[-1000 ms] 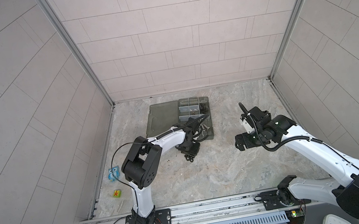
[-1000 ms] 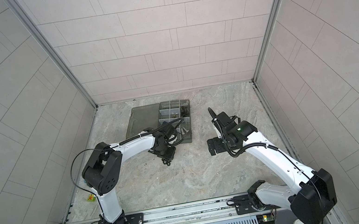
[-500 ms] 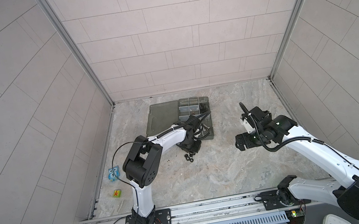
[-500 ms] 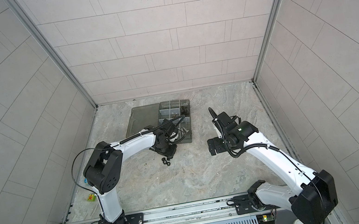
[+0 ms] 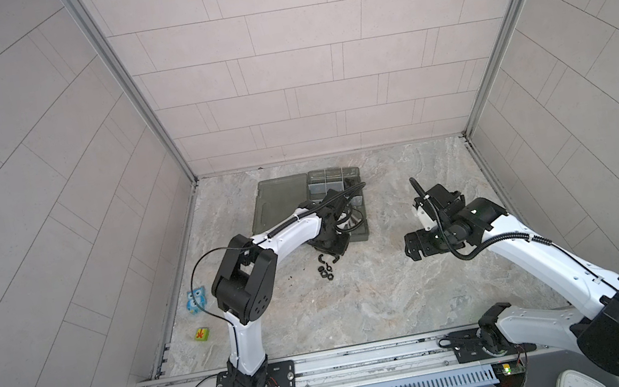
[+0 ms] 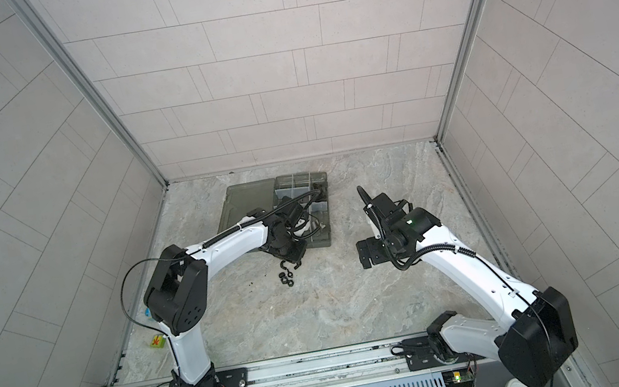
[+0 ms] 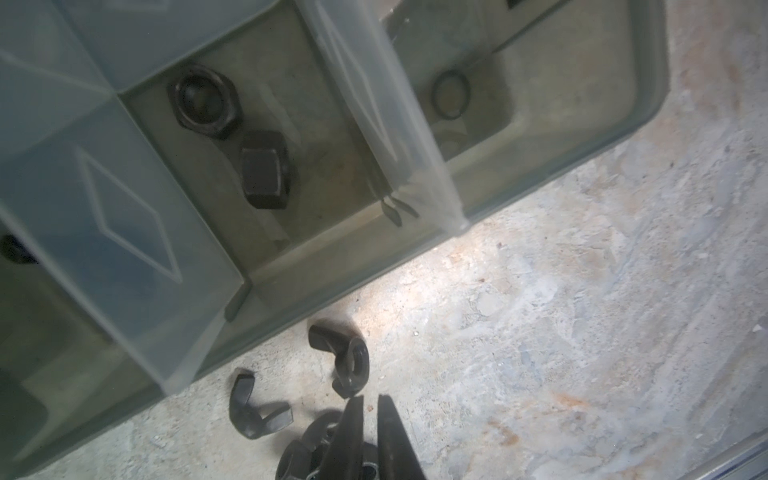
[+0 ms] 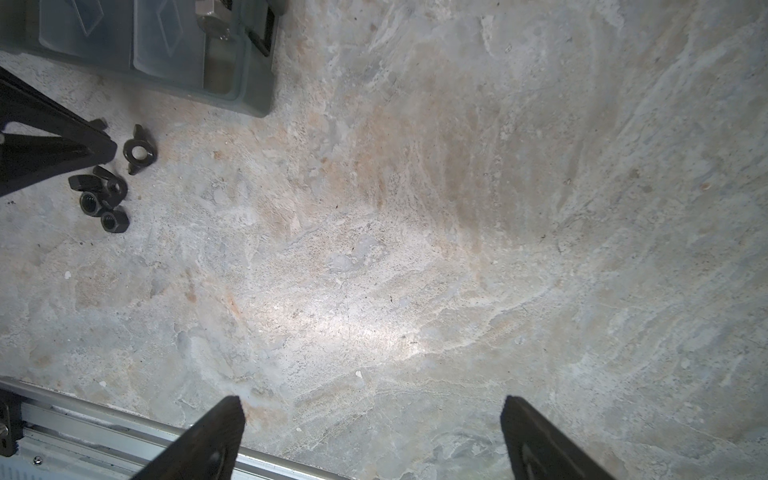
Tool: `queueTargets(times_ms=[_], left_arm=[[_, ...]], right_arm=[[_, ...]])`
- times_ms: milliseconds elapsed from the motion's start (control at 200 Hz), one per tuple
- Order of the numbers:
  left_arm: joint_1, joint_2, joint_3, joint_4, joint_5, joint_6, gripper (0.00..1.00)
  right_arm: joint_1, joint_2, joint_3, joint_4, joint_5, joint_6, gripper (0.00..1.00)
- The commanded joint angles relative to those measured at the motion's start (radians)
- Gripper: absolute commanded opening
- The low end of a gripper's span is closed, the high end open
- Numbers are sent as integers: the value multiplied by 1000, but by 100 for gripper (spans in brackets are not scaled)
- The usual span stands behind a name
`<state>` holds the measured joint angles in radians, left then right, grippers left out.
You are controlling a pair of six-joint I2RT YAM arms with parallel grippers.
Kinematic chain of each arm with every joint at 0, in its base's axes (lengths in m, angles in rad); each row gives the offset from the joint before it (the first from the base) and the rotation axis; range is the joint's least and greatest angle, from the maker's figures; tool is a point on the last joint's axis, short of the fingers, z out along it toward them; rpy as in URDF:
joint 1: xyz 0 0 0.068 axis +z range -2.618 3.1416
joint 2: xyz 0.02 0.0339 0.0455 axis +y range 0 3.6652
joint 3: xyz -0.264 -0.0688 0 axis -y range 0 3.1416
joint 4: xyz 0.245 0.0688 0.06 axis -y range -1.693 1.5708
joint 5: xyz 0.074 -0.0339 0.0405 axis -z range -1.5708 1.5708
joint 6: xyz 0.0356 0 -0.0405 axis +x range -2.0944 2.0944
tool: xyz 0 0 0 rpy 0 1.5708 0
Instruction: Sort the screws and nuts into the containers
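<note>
The left gripper's fingers leave only a thin slit short of the black wing nut, so the robot should open them and close around the wing nut (image 7: 346, 360) before lifting.
Several black nuts (image 5: 326, 269) (image 6: 286, 278), hex and winged, lie on the stone floor just in front of the smoky grey organizer box (image 5: 365, 236) (image 6: 328, 242). My left gripper (image 5: 335, 253) (image 6: 293, 259) (image 7: 372, 399) hangs over them at the box's front edge, jaws almost together with only a thin slit and nothing seen between the tips. A wing nut (image 7: 345, 357) (image 8: 139, 153) lies just past the tips. One of the containers (image 7: 291, 249) holds a hex nut (image 7: 203, 104) and a second black hex piece. A silver screw (image 8: 212, 23) sits in an end compartment. My right gripper (image 5: 409, 248) (image 8: 372, 403) is wide open over bare floor.
The box's flat lid (image 5: 279, 199) lies open toward the back left. A blue owl toy (image 5: 196, 298) and a green cube (image 5: 202, 334) sit by the left wall. The metal base rail (image 5: 327, 368) (image 8: 83, 415) runs along the front.
My left gripper has closed and drawn back from over the nut pile toward the box edge, uncovering the nuts. The right arm has not moved.
</note>
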<state>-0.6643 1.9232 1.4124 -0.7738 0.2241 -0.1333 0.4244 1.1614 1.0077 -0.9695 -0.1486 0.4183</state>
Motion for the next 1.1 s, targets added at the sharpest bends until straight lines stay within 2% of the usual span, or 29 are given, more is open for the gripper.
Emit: queueTargets(times_ms=[0,45,225,325,786,906,1001,1091], left_arm=[[-5,-3,30,-53,-4,19,14],[-3,-4,30,-56,-13,23,16],[0,-5,-2,-42,-30,25,36],[3,12,-6,-33,-28,18,38],[11,84,-2,10,5,-3,38],[11,93,-2,18,10,-7,33],[13,101,-2,20,13,-11,24],[15,105,-6,22,21,-12,22]], right_arm=[[0,3,8,-2,19,-9,98],[0,4,6,1,18,-11,98],[1,11,9,9,19,-12,98],[0,17,13,8,21,-15,98],[-1,41,43,-14,35,-33,98],[-1,44,45,-20,38,-36,98],[-2,47,46,-26,40,-38,98],[-1,47,44,-28,42,-38,98]])
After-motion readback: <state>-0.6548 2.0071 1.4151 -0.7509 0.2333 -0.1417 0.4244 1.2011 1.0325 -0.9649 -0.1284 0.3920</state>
